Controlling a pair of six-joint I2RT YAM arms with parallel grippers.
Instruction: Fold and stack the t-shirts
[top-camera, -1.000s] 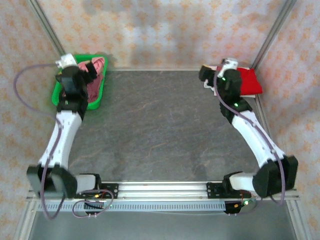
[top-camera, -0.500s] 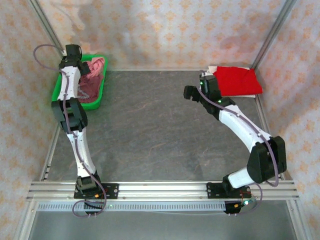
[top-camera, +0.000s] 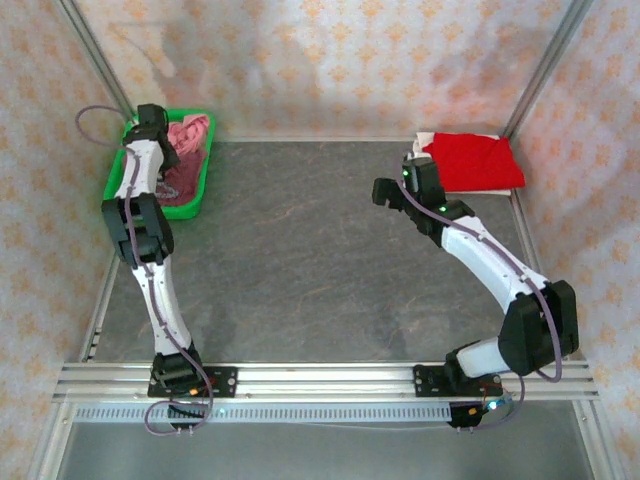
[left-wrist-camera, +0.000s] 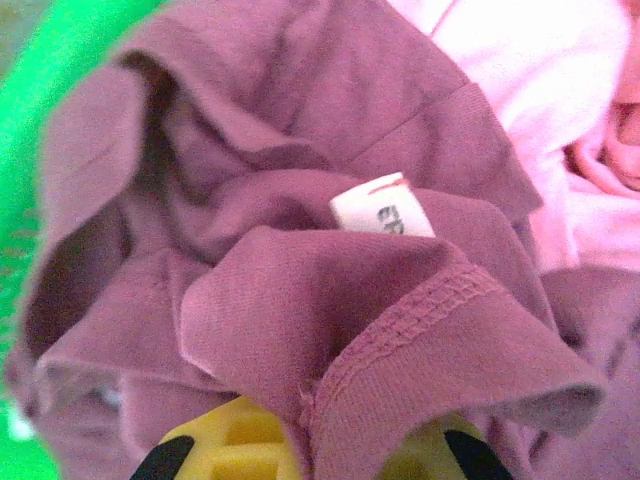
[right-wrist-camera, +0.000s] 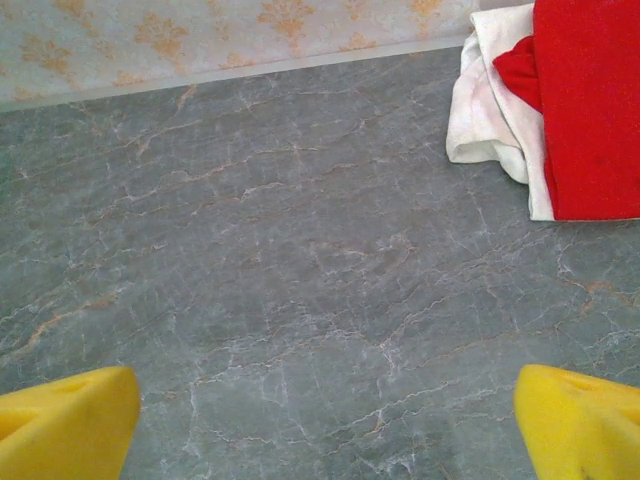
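I should release the maroon t-shirt, which is still in the basket, from my left gripper on the grey table (top-camera: 332, 236) between the basket and the red t-shirt.
In the left wrist view a crumpled maroon t-shirt (left-wrist-camera: 300, 200) with a white neck label lies in the basket. My left gripper (left-wrist-camera: 315, 455) is shut on a hemmed fold of it, with yellow fingers (left-wrist-camera: 220, 450) either side of the cloth. A pink t-shirt (left-wrist-camera: 540, 60) lies beside it. From above, the left gripper (top-camera: 160, 135) reaches into the basket over the maroon t-shirt (top-camera: 180, 185) and the pink t-shirt (top-camera: 192, 130). A folded red t-shirt (top-camera: 478, 162) lies on a white t-shirt (right-wrist-camera: 490, 100) at the back right. My right gripper (top-camera: 385, 190) hangs open over bare table, left of that stack.
The green plastic basket (top-camera: 113, 190) stands at the back left corner, against the frame posts. The grey marbled table (top-camera: 300, 260) stretches between the two arms. Patterned walls close in the back and sides.
The left arm stretched out into the basket and its gripper closed on the maroon t-shirt. The right gripper drew back left from the red t-shirt, staying open.
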